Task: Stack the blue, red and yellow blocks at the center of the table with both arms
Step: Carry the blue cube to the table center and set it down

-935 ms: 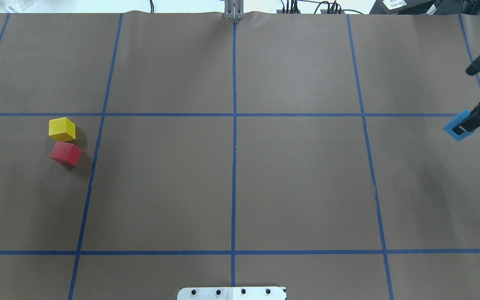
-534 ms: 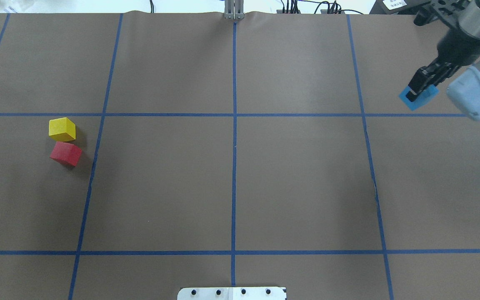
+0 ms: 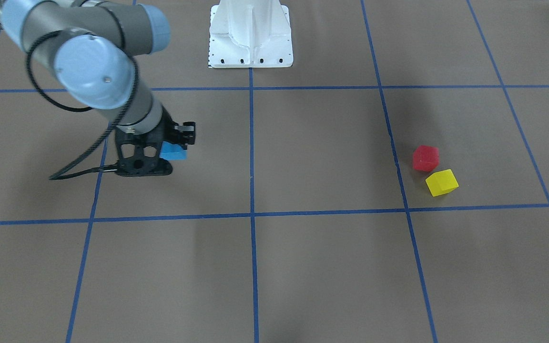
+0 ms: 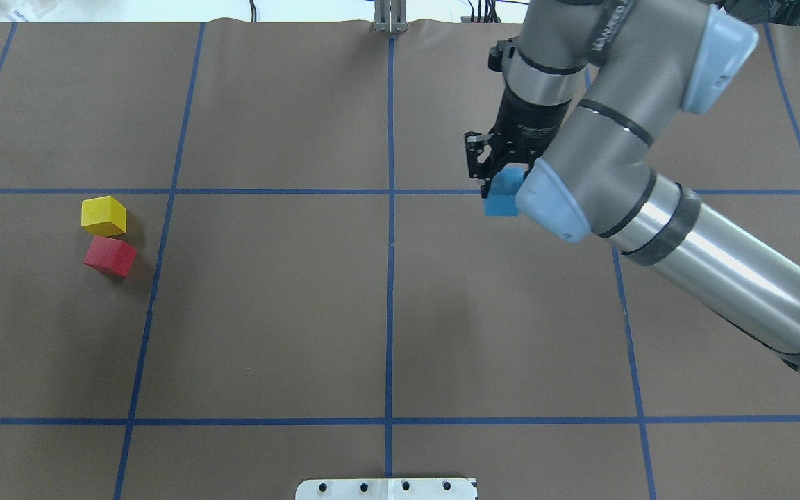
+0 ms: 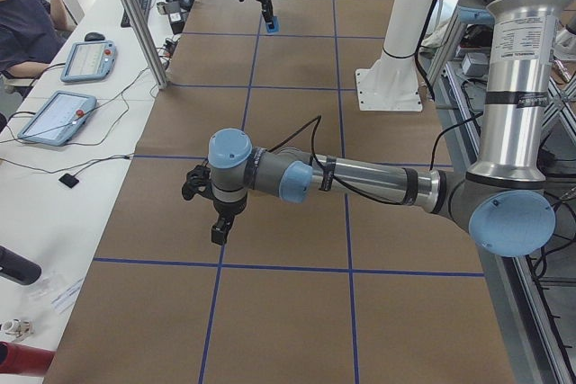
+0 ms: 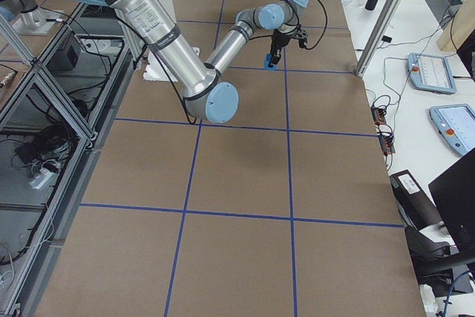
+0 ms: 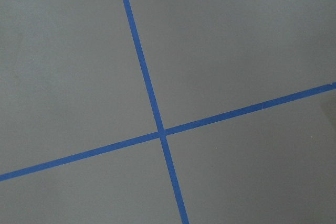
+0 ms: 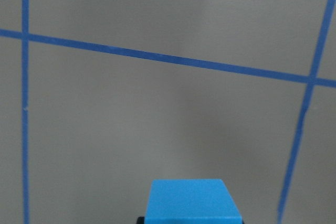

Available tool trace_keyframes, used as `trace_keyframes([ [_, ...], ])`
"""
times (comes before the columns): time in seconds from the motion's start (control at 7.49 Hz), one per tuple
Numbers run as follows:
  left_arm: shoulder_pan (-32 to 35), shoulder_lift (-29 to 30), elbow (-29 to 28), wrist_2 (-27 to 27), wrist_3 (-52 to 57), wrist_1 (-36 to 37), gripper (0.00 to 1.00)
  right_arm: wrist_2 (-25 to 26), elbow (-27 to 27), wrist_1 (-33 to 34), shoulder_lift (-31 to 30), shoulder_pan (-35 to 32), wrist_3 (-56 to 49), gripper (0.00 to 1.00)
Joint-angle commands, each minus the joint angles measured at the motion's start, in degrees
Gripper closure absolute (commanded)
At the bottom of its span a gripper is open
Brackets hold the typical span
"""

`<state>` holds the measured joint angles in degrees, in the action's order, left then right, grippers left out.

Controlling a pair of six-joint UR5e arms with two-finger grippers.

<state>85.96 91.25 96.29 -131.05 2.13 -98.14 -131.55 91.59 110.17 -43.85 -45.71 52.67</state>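
Note:
The blue block will go down on the centre line (image 3: pixel 249 177) (image 8: pixel 31 106), just short of the far cross line, where I should set it with my right gripper.
My right gripper (image 4: pixel 501 182) is shut on the blue block (image 4: pixel 502 197) and holds it above the table, right of the centre line and near the far cross line. The block also shows in the front-facing view (image 3: pixel 174 153) and at the bottom of the right wrist view (image 8: pixel 191 201). The red block (image 4: pixel 110 255) and yellow block (image 4: pixel 103 215) sit side by side on the table's left side, the yellow one farther from me. My left gripper (image 5: pixel 220 227) shows only in the exterior left view, over the table; I cannot tell if it is open or shut.
Blue tape lines divide the brown table into a grid; the centre line (image 4: pixel 390 278) runs front to back. The robot's white base plate (image 4: pixel 386 488) is at the near edge. Operators' tablets (image 5: pixel 63 114) lie on a side desk.
My right arm has swung in from the table's right edge toward the centre, carrying the blue block. The red and yellow blocks have not moved.

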Motion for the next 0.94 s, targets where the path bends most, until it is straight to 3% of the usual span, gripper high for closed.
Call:
trace_keyframes([
  [0.0, 0.0, 0.0, -0.2, 0.0, 0.1, 0.0, 0.00, 3.5, -10.9, -14.8, 4.6, 5.7, 13.7, 1.00],
  [0.4, 0.0, 0.0, -0.2, 0.0, 0.1, 0.0, 0.00, 7.7, -17.5, -16.9, 8.3, 7.8, 12.6, 1.00],
  [0.67, 0.0, 0.0, -0.3, 0.0, 0.2, 0.0, 0.00, 10.0, -22.3, -24.6, 8.8, 9.7, 12.7, 1.00],
  [0.8, 0.0, -0.1, -0.4, 0.1, 0.2, 0.0, 0.00, 11.3, -23.6, -24.6, 9.3, 10.5, 12.8, 1.00],
])
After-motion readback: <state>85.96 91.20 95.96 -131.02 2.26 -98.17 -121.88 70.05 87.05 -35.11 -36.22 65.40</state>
